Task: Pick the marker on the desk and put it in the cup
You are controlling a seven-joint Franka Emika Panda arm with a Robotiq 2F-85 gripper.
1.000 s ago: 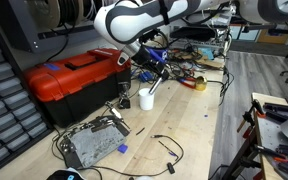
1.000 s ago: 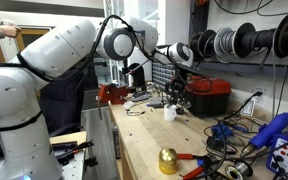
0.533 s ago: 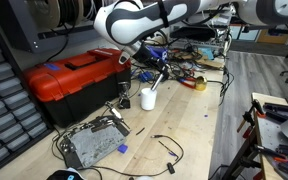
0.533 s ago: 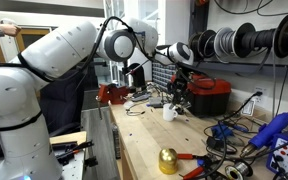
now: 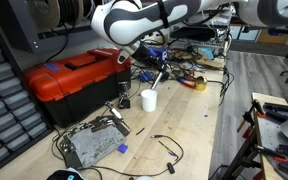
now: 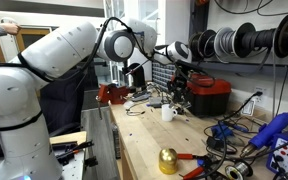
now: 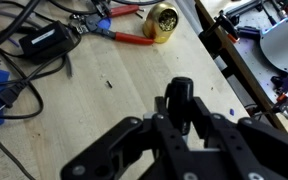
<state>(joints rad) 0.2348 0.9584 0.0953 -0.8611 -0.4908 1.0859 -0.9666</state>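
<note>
The robot's gripper needs to release the dark marker inside the white cup's opening [image 5: 151, 94], so that it is left leaning against the cup's rim.
The white cup [image 5: 148, 99] stands on the light wooden desk [image 5: 189, 125] in front of the red toolbox; it also shows in an exterior view [image 6: 169, 113]. My gripper [image 5: 155, 74] hangs just above and behind the cup, shut on the dark marker [image 5: 157, 81], which slants down toward the cup's mouth. In the wrist view the marker [image 7: 179, 98] stands as a dark cylinder clamped between my gripper's fingers [image 7: 180, 118] over bare desk [image 7: 94, 110]. The cup is out of the wrist view.
A red toolbox [image 5: 69, 80] sits beside the cup. A grey device with cables [image 5: 92, 143] lies nearer the desk's front. Blue parts and tangled cables lie behind. A gold bell-shaped object [image 7: 164, 20], red pliers [image 7: 124, 38] and a black adapter [image 7: 46, 40] lie farther along.
My gripper with the marker has lifted and shifted slightly over the cup. The cup has not moved.
</note>
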